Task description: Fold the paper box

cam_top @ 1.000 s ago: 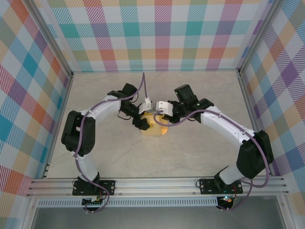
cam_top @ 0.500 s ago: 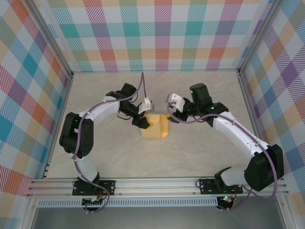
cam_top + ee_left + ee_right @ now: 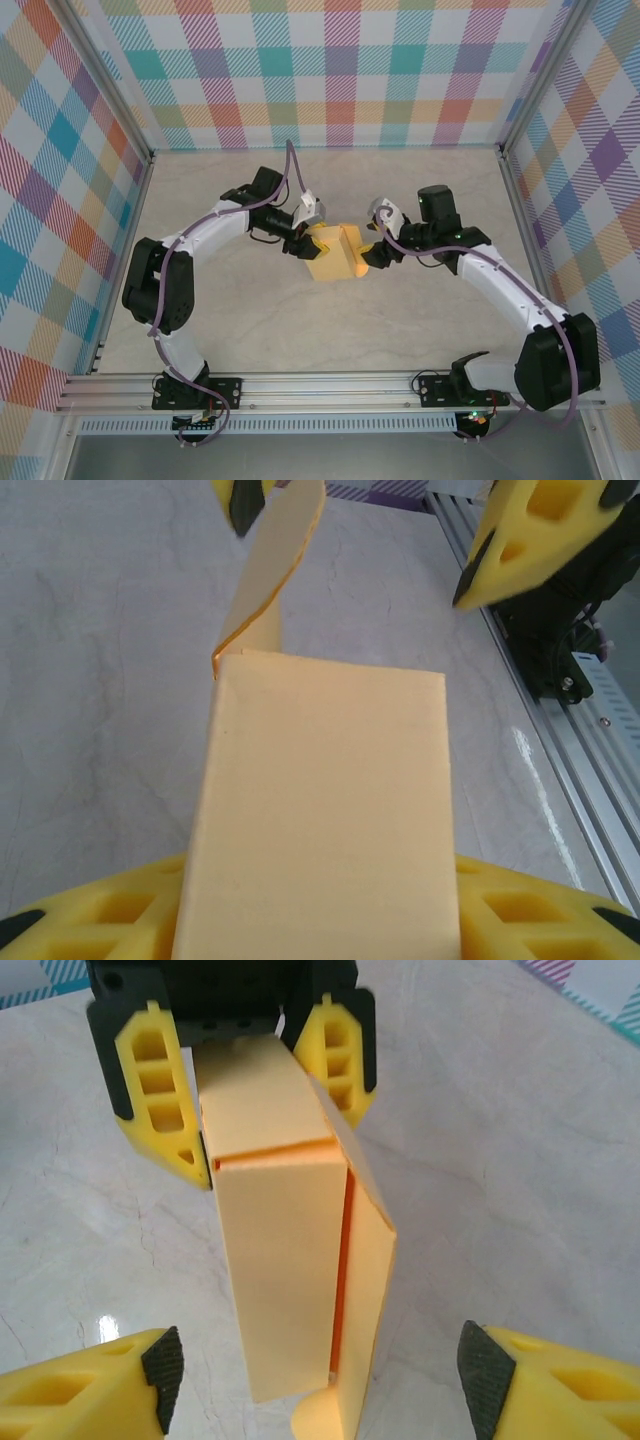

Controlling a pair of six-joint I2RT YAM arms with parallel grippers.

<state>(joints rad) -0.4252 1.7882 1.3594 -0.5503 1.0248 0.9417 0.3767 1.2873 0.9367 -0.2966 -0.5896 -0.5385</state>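
The paper box slants in my left gripper, side flap ajar; my right gripper needs to first take the box body [image 3: 282,1270] and set it down.
The paper box [image 3: 337,258] is yellow-orange card, held up off the table between the two arms. My left gripper [image 3: 312,243] is shut on its left end; in the left wrist view the box [image 3: 320,810] runs out from between the yellow fingers [image 3: 90,920]. A long flap [image 3: 270,570] curls up at its far end. My right gripper [image 3: 372,255] stands open just off the box's right end. In the right wrist view the box [image 3: 285,1270] points at the open right gripper [image 3: 325,1375], with a side flap [image 3: 368,1280] ajar and the left fingers [image 3: 155,1090] behind.
The marble table top [image 3: 250,330] is walled by checked panels [image 3: 340,80]. An aluminium rail [image 3: 330,385] crosses the near edge, and the same rail [image 3: 560,740] runs beside a black arm mount [image 3: 560,640] in the left wrist view.
My right gripper has opened, let go of the box and drawn back to the right. The left gripper has stayed on the box and carried it a little to the right.
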